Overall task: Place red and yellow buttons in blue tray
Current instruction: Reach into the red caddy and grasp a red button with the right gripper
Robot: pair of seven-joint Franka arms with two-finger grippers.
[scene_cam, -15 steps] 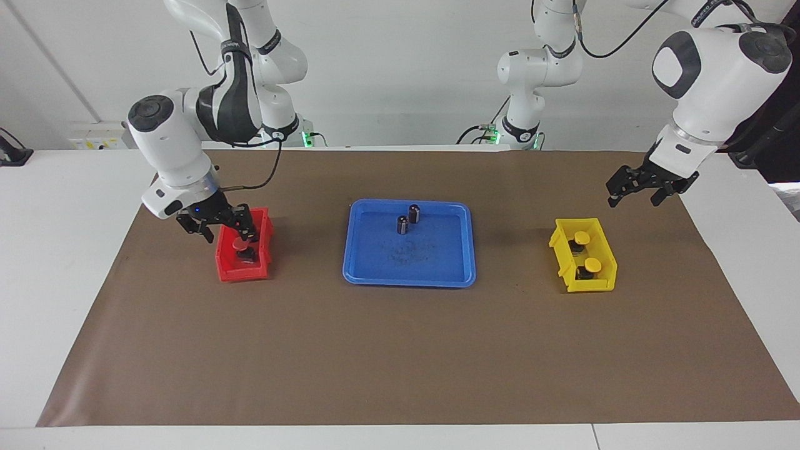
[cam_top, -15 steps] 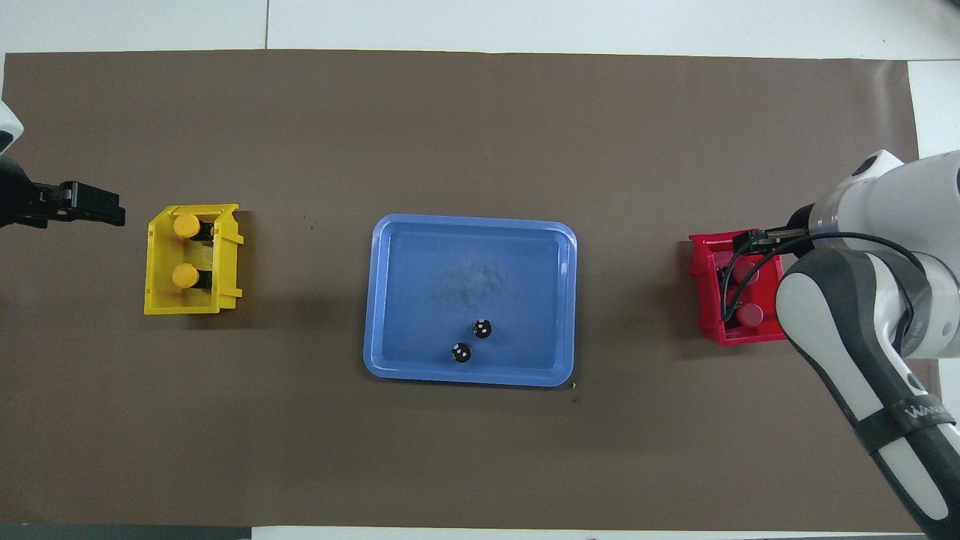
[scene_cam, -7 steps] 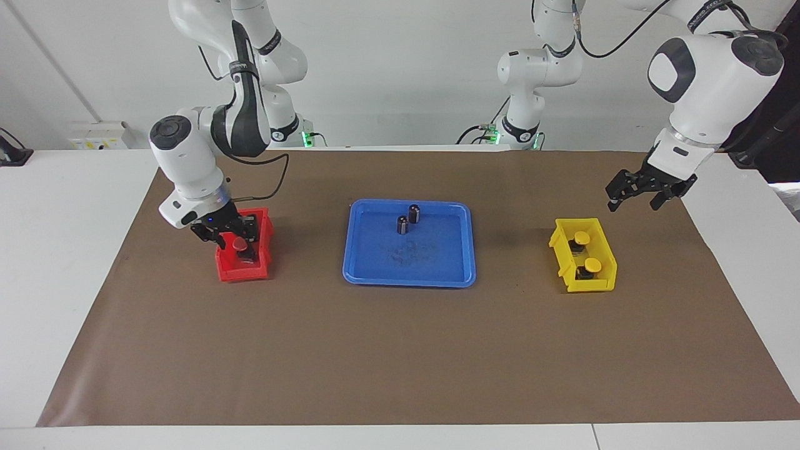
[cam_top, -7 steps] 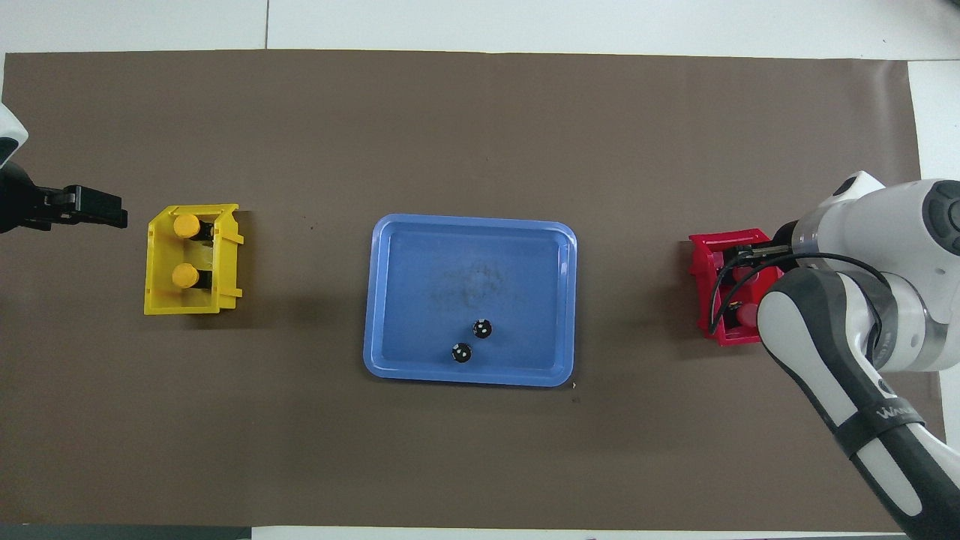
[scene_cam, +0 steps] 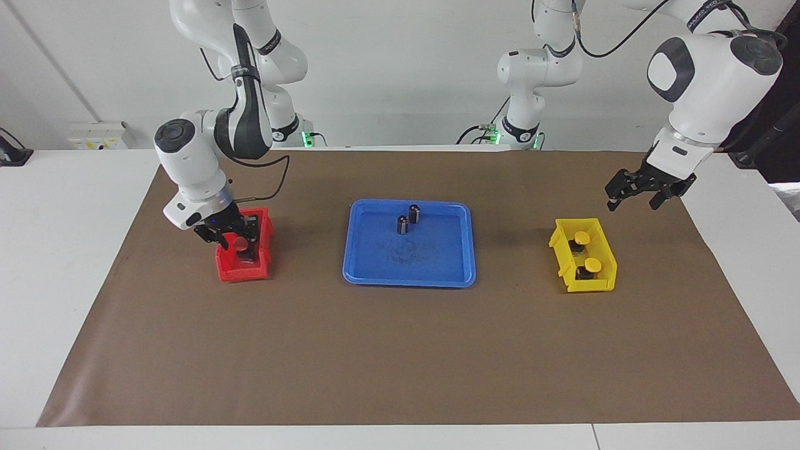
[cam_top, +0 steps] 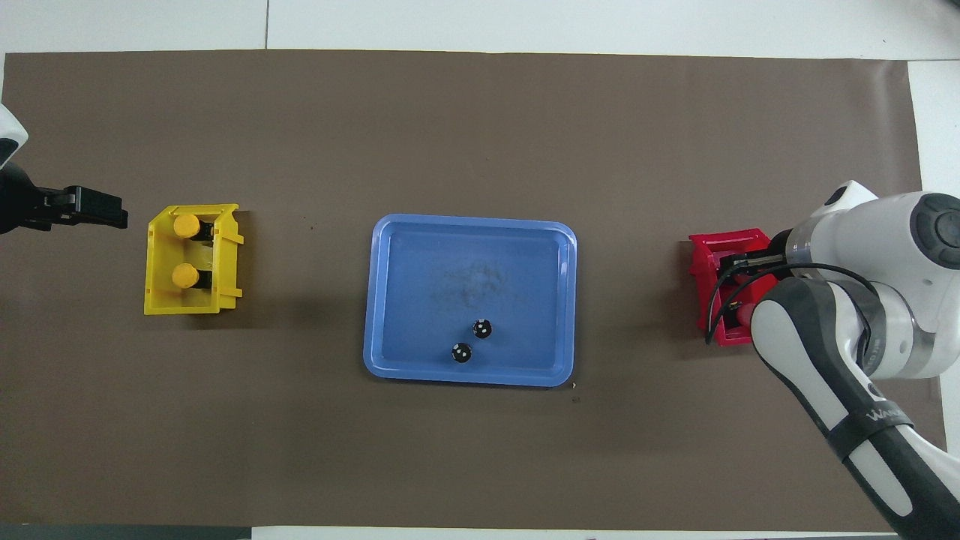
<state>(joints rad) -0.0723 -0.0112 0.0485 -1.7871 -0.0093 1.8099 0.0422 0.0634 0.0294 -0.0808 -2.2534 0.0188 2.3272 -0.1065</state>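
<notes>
Next, my left gripper closes on the black body (cam_top: pixel 204 232) of the yellow button farther from the robots in the yellow bin.
The blue tray (scene_cam: pixel 431 265) lies mid-table, also in the overhead view (cam_top: pixel 465 255). Two yellow buttons (scene_cam: pixel 582 237) (scene_cam: pixel 592 265) stand in the yellow bin (scene_cam: pixel 603 284), seen from above too (cam_top: pixel 185 225) (cam_top: pixel 184 276). My right gripper (scene_cam: pixel 232 239) is down inside the red bin (scene_cam: pixel 240 274), open, with its fingers on either side of a red button (scene_cam: pixel 240 245). The second red button is hidden by the gripper and arm. My left gripper (scene_cam: pixel 642 194) is open and empty, up over the mat beside the yellow bin, and waits.
Two dark capless cylinders (scene_cam: pixel 414 214) (scene_cam: pixel 402 225) stand in the tray at its edge nearer the robots. In the overhead view the right arm covers part of the red bin (cam_top: pixel 709 251). A brown mat (scene_cam: pixel 400 350) covers the table.
My right gripper has sunk lower into the red bin around the button, and that arm's wrist has shifted toward the tray. My left gripper has barely moved.
</notes>
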